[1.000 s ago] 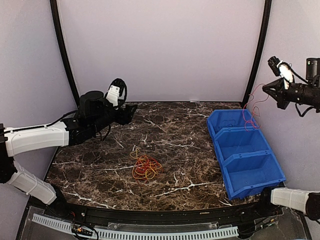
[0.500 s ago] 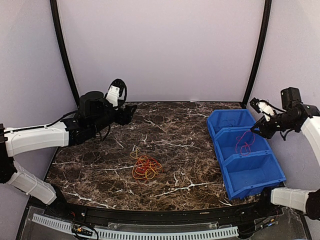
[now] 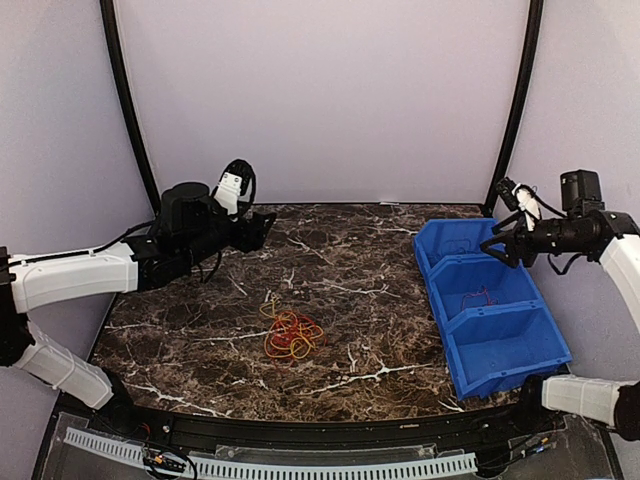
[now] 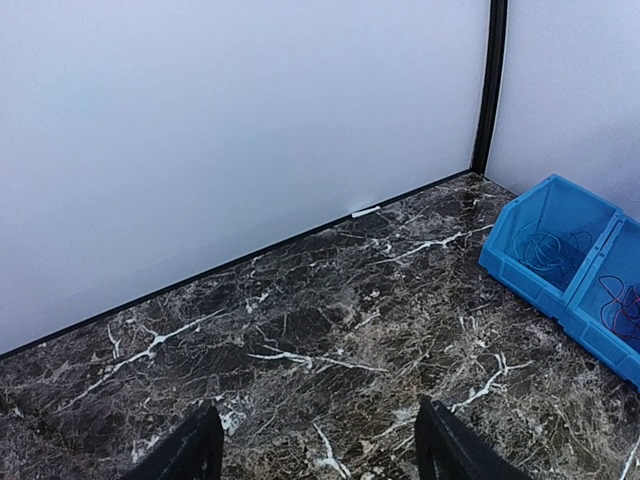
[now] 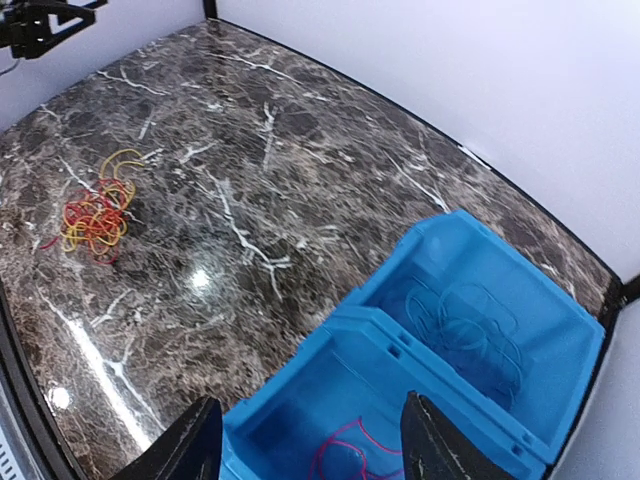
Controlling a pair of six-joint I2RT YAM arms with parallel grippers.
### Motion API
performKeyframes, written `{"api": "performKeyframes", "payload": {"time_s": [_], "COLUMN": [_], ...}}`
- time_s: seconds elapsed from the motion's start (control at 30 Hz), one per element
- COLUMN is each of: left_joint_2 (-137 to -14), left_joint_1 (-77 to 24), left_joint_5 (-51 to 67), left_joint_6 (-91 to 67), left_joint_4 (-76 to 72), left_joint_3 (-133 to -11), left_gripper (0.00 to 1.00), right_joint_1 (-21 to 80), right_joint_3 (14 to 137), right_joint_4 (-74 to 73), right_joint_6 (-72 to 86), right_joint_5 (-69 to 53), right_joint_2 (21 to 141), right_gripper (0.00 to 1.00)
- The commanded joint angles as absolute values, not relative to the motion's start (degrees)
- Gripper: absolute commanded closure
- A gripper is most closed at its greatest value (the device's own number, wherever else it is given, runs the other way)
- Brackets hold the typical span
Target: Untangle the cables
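Observation:
The robot's left gripper needs to next move to the red cable's far-side strand (image 3: 286,317) in the knotted bundle and close there.
A knotted bundle of orange, red and yellow cables (image 3: 293,335) lies on the marble table, front of centre; it also shows far left in the right wrist view as the bundle (image 5: 95,215). A loose red cable (image 3: 478,297) (image 5: 350,455) lies in the middle blue bin (image 3: 441,300). A blue cable (image 5: 465,325) (image 4: 545,245) lies coiled in the far bin (image 5: 450,225). My right gripper (image 3: 503,238) (image 5: 310,402) hangs open and holds nothing above the middle bin. My left gripper (image 3: 262,225) (image 4: 320,410) hovers open over the back left of the table, far from the bundle.
Three blue bins stand in a row along the table's right side; the nearest bin (image 3: 505,345) holds nothing that I can see. Lilac walls with black corner posts (image 3: 515,110) close in the table. Bare marble (image 3: 360,270) lies between the bundle and the bins.
My right gripper came down from high at the right, opened and let go of the red cable. The cable now lies in the middle bin. The left arm has not moved.

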State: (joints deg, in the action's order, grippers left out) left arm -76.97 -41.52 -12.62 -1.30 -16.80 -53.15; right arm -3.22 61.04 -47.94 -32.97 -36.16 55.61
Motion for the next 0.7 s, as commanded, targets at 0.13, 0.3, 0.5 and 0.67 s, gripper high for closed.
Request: {"api": "performKeyframes", "payload": {"time_s": [0.13, 0.3, 0.5, 0.67], "left_joint_2": [-78.23, -77.32, -76.13, -75.75], "left_joint_1": [-41.48, -41.46, -41.56, -41.71], "left_joint_5": [-8.23, -5.06, 1.98, 9.18], "left_joint_6": [-6.52, -12.42, -15.81, -16.36], "left_joint_4": [-9.36, -6.92, -5.12, -3.08], "left_joint_3": [-57.29, -55.36, -49.18, -45.95], "left_gripper": [0.33, 0.33, 0.37, 0.44], "right_joint_1": [9.63, 19.37, 28.68, 35.17], "right_joint_3": [59.54, 63.43, 69.31, 75.28], "right_joint_4": [-30.58, -27.75, -28.75, -29.27], "right_joint_6": [-23.87, -23.51, -26.50, -30.40], "right_joint_5": [-43.35, -41.03, -38.09, -36.77], "right_joint_2": [63.61, 72.41, 83.06, 91.44], "right_gripper": [0.41, 0.46, 0.51, 0.53]}}
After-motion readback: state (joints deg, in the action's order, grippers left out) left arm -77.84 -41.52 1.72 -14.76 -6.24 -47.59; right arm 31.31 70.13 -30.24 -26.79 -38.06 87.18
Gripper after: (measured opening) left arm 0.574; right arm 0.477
